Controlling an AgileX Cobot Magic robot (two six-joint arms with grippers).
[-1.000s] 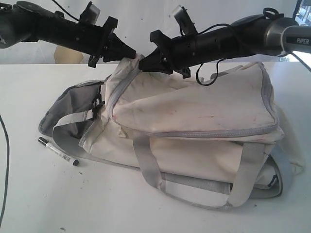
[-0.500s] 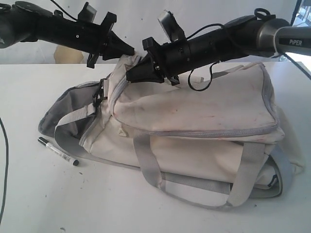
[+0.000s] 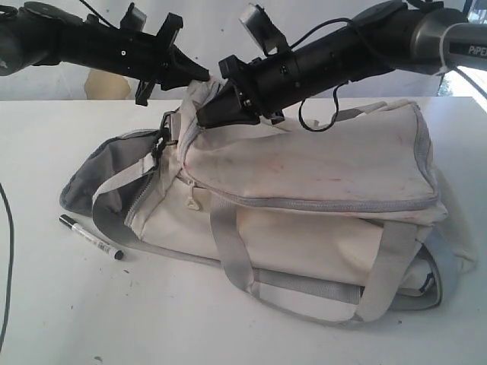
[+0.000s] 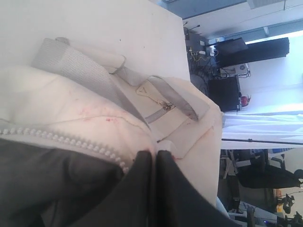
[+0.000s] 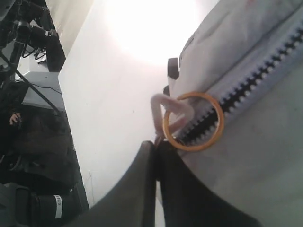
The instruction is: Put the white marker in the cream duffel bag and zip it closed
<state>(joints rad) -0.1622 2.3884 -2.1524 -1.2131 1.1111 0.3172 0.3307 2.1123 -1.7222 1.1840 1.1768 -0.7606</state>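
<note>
The robot's right gripper should release the zipper pull beside the small cream tab (image 3: 186, 192) on the front of the duffel bag.
The cream duffel bag (image 3: 319, 167) lies on its side on the white table (image 3: 46, 312). The white marker (image 3: 90, 236) rests on the table in front of the bag's left end, apart from it. My left gripper (image 3: 204, 77) is shut on the bag's fabric at its raised top left corner, beside the zipper teeth (image 4: 71, 142). Just below it, my right gripper (image 3: 201, 117) is shut on the pink cord (image 5: 163, 106) of the zipper pull, which carries an orange ring (image 5: 192, 121).
Grey webbing handles (image 3: 228, 251) loop out over the table in front of the bag. A dark cable (image 3: 9, 251) hangs along the left edge. Beyond the table stand black equipment and stands (image 4: 236, 52).
My right gripper has moved left and slightly down along the zip with the pull. The bag's top left corner has lifted and bunched. The left gripper has barely shifted and the marker has not moved.
</note>
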